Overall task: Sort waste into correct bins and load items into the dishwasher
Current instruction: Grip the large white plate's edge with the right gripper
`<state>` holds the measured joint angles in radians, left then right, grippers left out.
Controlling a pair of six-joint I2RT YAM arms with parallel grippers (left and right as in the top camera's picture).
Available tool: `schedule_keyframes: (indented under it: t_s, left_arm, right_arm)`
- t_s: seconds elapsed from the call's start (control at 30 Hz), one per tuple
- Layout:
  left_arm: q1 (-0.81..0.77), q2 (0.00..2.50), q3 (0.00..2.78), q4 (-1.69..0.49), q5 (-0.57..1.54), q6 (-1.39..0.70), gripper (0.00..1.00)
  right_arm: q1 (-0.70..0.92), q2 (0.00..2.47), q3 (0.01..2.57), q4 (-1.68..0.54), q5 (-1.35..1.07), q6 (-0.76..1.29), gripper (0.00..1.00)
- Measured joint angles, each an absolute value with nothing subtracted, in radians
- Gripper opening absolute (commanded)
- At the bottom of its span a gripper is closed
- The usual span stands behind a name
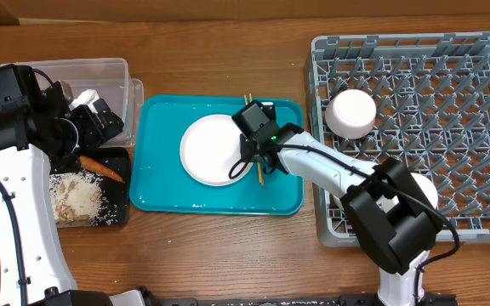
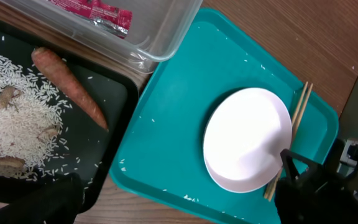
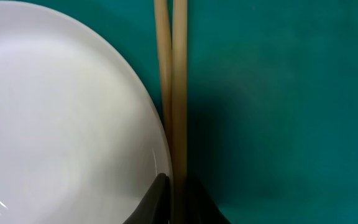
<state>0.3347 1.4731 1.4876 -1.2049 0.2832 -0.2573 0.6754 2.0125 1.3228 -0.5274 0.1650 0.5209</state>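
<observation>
The chopsticks lie against the white plate's rim inside the robot's right gripper, so it should open and pinch the plate's rim alone (image 3: 167,152) to load the plate.
The wooden chopsticks (image 1: 260,172) lie on the teal tray (image 1: 164,187), along the right edge of the large white plate (image 1: 215,150). My right gripper (image 1: 257,151) is down by them, its fingers (image 3: 179,196) closed on the plate rim (image 3: 61,112) and the chopsticks together. My left gripper (image 1: 100,119) hangs open and empty over the bins. The black tray (image 1: 117,212) holds a carrot (image 1: 102,167) and rice with scraps (image 1: 76,197). The clear tub (image 1: 100,72) holds a red-and-silver wrapper (image 2: 98,9).
The grey dish rack (image 1: 449,102) stands at the right with a white bowl (image 1: 350,113) upside down in it. A second white dish (image 1: 424,191) is partly hidden by my right arm. Loose rice grains dot the teal tray (image 2: 166,143).
</observation>
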Motion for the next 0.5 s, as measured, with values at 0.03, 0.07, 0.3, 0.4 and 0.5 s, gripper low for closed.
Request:
schedule_keyframes:
  t_s: [0.03,0.07,0.3,0.4,0.5]
  left_arm:
    - [0.335,1.473,1.488,-1.205,0.283,-0.257,1.0]
    - [0.335,1.473,1.488,-1.205,0.283,-0.257,1.0]
    - [0.335,1.473,1.488,-1.205,0.283,-0.257,1.0]
    - [0.335,1.473,1.488,-1.205,0.283,-0.257,1.0]
    - [0.335,1.473,1.488,-1.205,0.283,-0.257,1.0]
  right_arm:
    - [0.675,2.011,1.323,-0.538,0.165,0.521,0.04]
    - [0.675,2.006,1.323,-0.559,0.164,0.521,0.04]
    - [0.675,1.998,1.323,-0.599,0.165,0.519,0.14]
    - [0.675,1.998,1.322,-0.616,0.165,0.524,0.35]
    - [0.675,1.998,1.322,-0.631,0.165,0.518,0.41]
